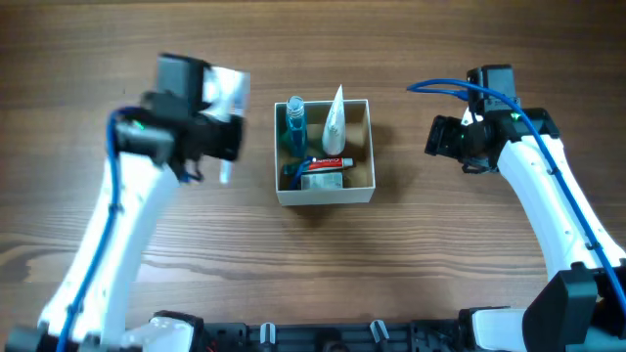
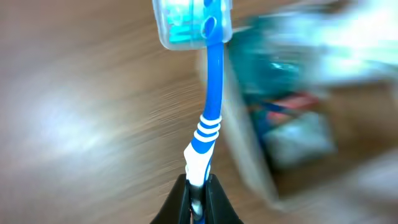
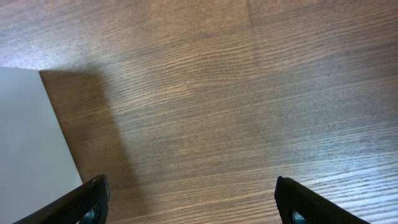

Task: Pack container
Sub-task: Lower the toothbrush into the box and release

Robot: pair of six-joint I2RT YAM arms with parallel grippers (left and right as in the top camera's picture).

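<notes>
The blue and white toothbrush, now held above the table beside the container, will go down from my left gripper, and I will lay it across the red tube and small box inside the container (image 1: 324, 170) (image 2: 300, 118).
The container (image 1: 360, 189) is a square white-walled box at the table's middle. It holds a blue bottle (image 1: 294, 125), a white tube (image 1: 335, 122), a red toothpaste tube and a small white box (image 1: 323, 173). My left gripper (image 2: 198, 193) is shut on a blue and white toothbrush (image 2: 211, 99) with a clear cap over its head (image 2: 193, 22), held above the table just left of the container. The container shows blurred in the left wrist view (image 2: 239, 149). My right gripper (image 3: 193, 202) is open and empty, right of the container, whose white wall (image 3: 31, 143) shows at the left.
The wooden table (image 1: 450, 254) spreads around the container. A blue cable (image 1: 445, 88) loops off the right arm. The arm bases stand at the front edge.
</notes>
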